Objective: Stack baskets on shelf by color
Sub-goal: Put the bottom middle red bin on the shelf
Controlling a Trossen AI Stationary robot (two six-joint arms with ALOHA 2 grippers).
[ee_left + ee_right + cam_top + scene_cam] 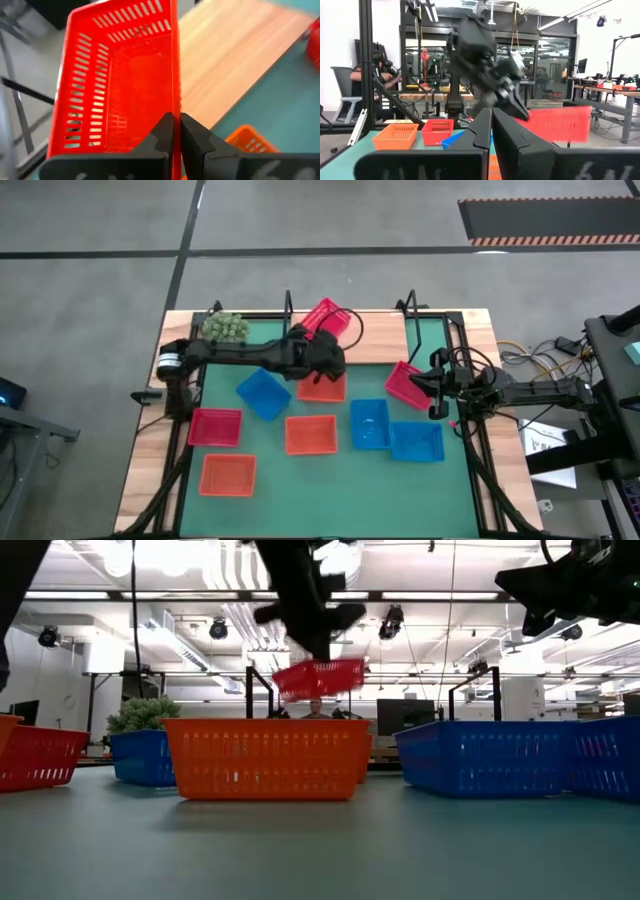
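Note:
My left gripper should put down the held red-pink basket, as it slants across the wooden shelf, then grip the basket's near rim (175, 75) again and turn it straight.
My left gripper (326, 340) hovers over the far edge of the green mat, shut on a red-pink basket (331, 317) that hangs over the light wooden shelf (380, 326). The low view shows this basket (320, 678) in the air, slightly tilted. My right gripper (433, 387) is raised above the mat's right part, shut and empty (491, 120), beside another red-pink basket (404, 383) lying on the mat. One more red-pink basket (215, 427), three blue baskets (263, 393) (369, 424) (416, 442) and three orange baskets (311, 434) (322, 388) (228, 475) rest bottom-down on the mat. My left gripper pinches one side wall of the red-pink basket at its rim (174, 102), with one finger (164, 129) inside the basket and the other (194, 134) outside. The fingers lie along the wall. The basket is lifted clear above the shelf board (240, 60) and slightly tilted.
Black metal end frames (288, 306) (410, 304) stand at the shelf's two ends. A green plant (225, 328) sits at the table's far left corner. Bare mat (330, 490) lies along the near edge. A person sits in the room beyond (375, 70).

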